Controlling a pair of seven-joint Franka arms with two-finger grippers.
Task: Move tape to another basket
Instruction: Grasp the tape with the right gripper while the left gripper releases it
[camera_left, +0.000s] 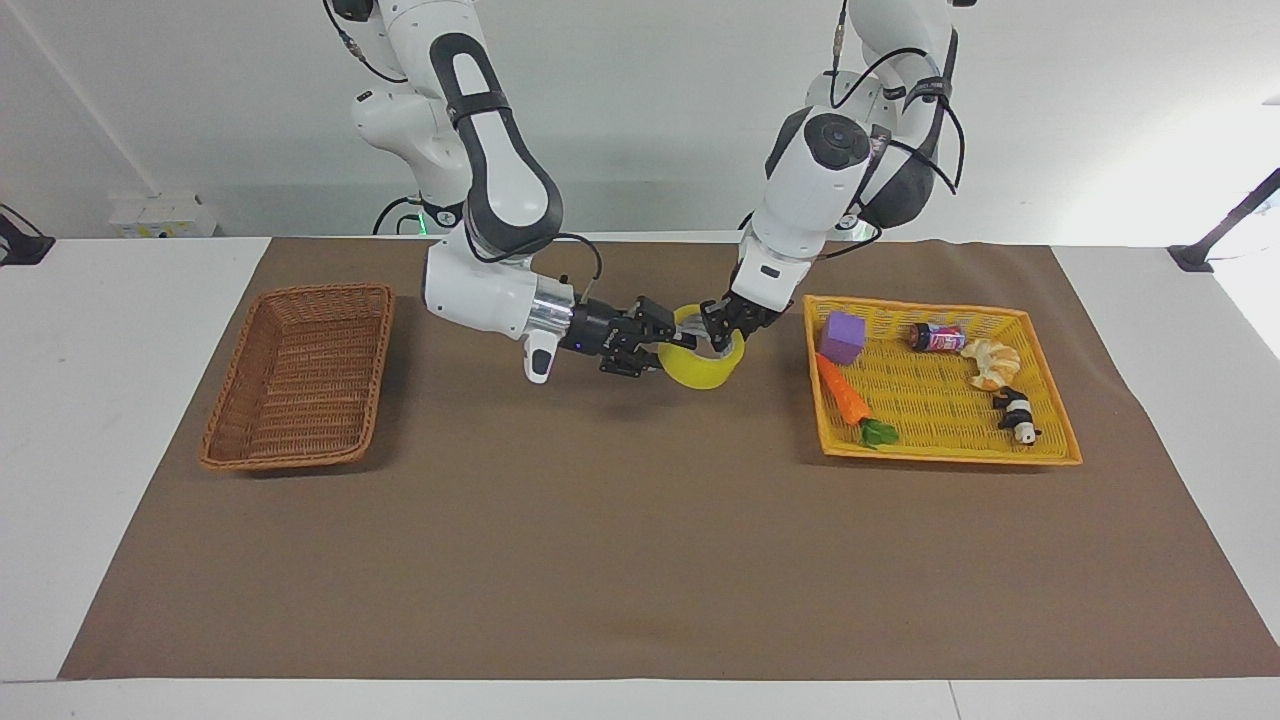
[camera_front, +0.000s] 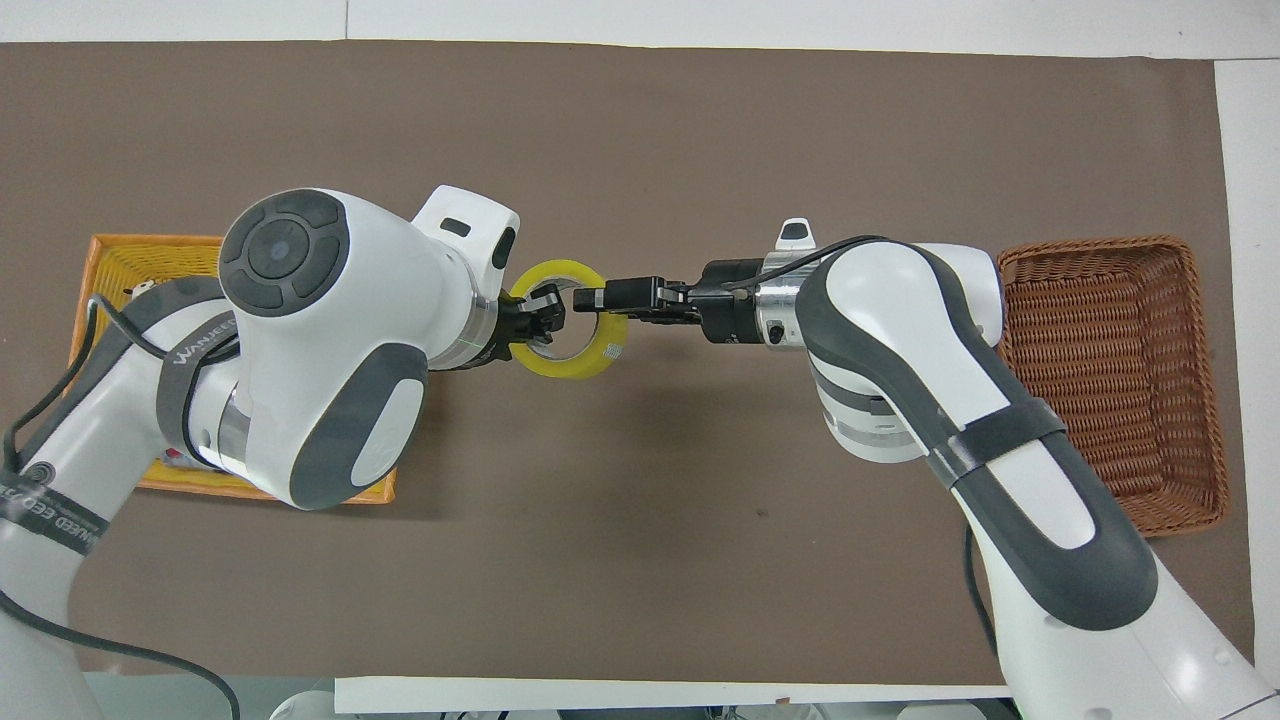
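Note:
The robot's right gripper needs to let go of the yellow tape, now held up between the two baskets, in the brown wicker basket (camera_front: 1088, 412), near the side of the basket that faces the yellow tray.
The yellow tape (camera_left: 703, 372) is held up in the air over the mat, between the two baskets; it also shows in the overhead view (camera_front: 572, 366). My left gripper (camera_left: 724, 326) is shut on the rim nearest the yellow tray; in the overhead view it (camera_front: 541, 318) sits at the roll's hole. My right gripper (camera_left: 672, 335) reaches in level from the brown basket's end, and its fingers are closed on the other part of the rim (camera_front: 588, 299). The brown wicker basket (camera_left: 297, 375) stands empty at the right arm's end of the table (camera_front: 1110, 380).
A shallow yellow tray (camera_left: 940, 385) at the left arm's end holds a purple cube (camera_left: 842, 336), a carrot (camera_left: 846, 397), a small can (camera_left: 936, 337), a croissant (camera_left: 990, 362) and a panda toy (camera_left: 1017, 413). A brown mat (camera_left: 640, 540) covers the table.

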